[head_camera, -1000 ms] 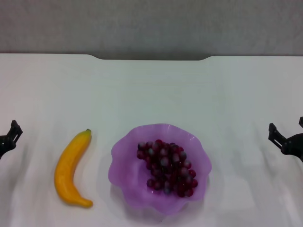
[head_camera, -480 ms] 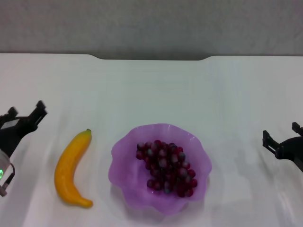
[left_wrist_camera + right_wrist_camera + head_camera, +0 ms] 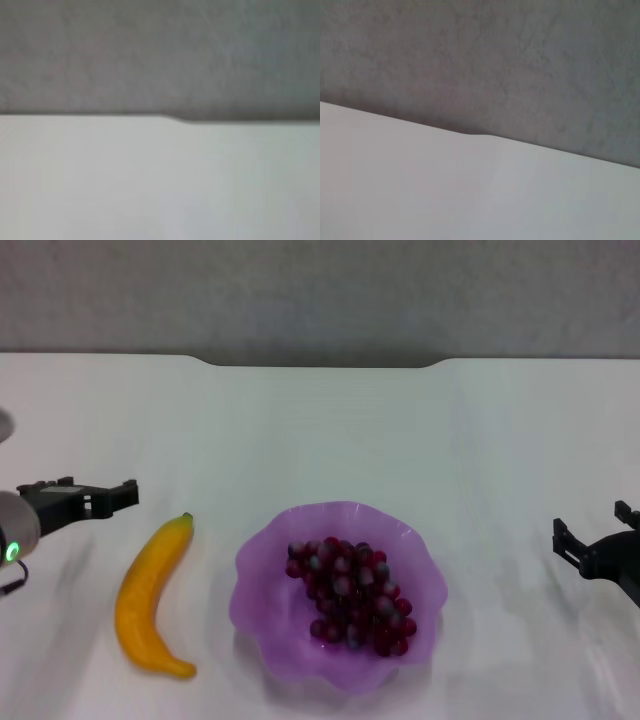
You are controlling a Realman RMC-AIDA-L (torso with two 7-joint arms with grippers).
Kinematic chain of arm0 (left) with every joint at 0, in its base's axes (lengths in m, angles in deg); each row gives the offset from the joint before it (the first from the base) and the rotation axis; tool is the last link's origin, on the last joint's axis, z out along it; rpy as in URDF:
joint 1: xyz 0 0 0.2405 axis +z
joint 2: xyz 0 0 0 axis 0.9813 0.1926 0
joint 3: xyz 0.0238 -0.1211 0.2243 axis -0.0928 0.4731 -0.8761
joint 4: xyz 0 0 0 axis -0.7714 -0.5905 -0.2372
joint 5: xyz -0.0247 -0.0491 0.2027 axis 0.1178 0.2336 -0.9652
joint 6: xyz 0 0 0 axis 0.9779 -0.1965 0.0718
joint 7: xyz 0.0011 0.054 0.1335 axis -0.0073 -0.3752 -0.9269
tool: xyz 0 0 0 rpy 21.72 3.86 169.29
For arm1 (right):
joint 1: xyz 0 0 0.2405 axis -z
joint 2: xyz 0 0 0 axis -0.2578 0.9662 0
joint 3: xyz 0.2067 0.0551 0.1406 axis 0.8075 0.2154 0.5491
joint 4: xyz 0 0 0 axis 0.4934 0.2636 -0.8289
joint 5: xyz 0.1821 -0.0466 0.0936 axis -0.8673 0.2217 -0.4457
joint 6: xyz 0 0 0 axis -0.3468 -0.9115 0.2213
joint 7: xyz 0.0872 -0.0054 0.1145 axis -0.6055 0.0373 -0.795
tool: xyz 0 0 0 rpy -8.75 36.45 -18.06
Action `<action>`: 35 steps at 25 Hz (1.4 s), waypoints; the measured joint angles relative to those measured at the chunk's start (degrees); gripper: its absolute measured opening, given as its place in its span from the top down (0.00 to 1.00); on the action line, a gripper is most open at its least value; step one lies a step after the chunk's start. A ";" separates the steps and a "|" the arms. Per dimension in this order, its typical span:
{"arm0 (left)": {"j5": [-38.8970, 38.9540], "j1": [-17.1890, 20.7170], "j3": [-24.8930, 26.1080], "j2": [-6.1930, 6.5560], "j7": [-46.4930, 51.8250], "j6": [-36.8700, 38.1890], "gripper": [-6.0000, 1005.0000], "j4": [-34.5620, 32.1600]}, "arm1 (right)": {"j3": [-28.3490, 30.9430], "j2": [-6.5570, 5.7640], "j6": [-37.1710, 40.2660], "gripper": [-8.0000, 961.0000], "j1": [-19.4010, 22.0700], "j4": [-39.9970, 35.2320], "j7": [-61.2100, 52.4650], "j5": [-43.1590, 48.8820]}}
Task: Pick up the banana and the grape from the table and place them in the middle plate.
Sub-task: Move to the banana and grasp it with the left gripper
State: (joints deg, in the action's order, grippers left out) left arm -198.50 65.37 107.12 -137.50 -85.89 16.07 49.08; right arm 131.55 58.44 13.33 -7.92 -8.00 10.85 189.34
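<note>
Next, I close my left gripper around the middle of the yellow banana [image 3: 146, 581], at a point between its stem end and its other end.
The yellow banana [image 3: 148, 600] lies on the white table [image 3: 320, 430], left of the purple wavy-rimmed middle plate [image 3: 262, 552]. The bunch of dark red grapes [image 3: 350, 592] lies inside the plate. My left gripper [image 3: 95, 492] is open and empty, hovering just left of and beyond the banana's stem end. My right gripper [image 3: 592, 528] is open and empty at the right edge, well right of the plate. Both wrist views show only bare table and the grey wall.
The table's notched far edge [image 3: 320, 364] runs along the grey wall. The left wrist view shows the tabletop [image 3: 150, 190] and the right wrist view shows the tabletop [image 3: 445, 190], with nothing else on it.
My left gripper has come in from the left edge, moving right and farther out to near the banana's stem. My right gripper shifted slightly left. Banana, grapes and plate have not moved.
</note>
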 joint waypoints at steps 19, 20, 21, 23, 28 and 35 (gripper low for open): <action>-5.03 -6.73 16.27 -8.22 -13.42 -43.09 0.11 8.64 | -1.40 0.11 -1.27 0.07 -0.36 1.08 0.05 0.03; -5.92 -7.19 15.29 -8.23 -11.85 -42.62 0.11 7.99 | -1.50 0.10 -1.20 0.07 -0.35 1.22 0.05 0.03; -6.70 -7.63 13.97 -8.24 -10.23 -41.95 0.11 7.28 | -1.53 0.07 -1.15 0.07 -0.35 1.35 0.05 0.04; -8.45 -8.34 11.20 -8.27 -7.07 -40.45 0.11 6.18 | -1.55 0.04 -1.09 0.07 -0.34 1.44 0.05 0.03; -10.84 -8.99 8.02 -8.38 -2.57 -37.60 0.11 5.87 | -1.59 0.01 -1.04 0.07 -0.31 1.46 0.05 0.03; -11.83 -10.03 6.65 -8.46 -0.23 -33.15 0.11 2.55 | -1.60 0.00 -0.92 0.07 -0.33 1.57 0.05 0.03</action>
State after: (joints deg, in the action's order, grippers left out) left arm -210.34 55.34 113.78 -145.96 -86.12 -17.08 51.64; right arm 129.95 58.44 12.41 -8.24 -6.43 10.90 189.38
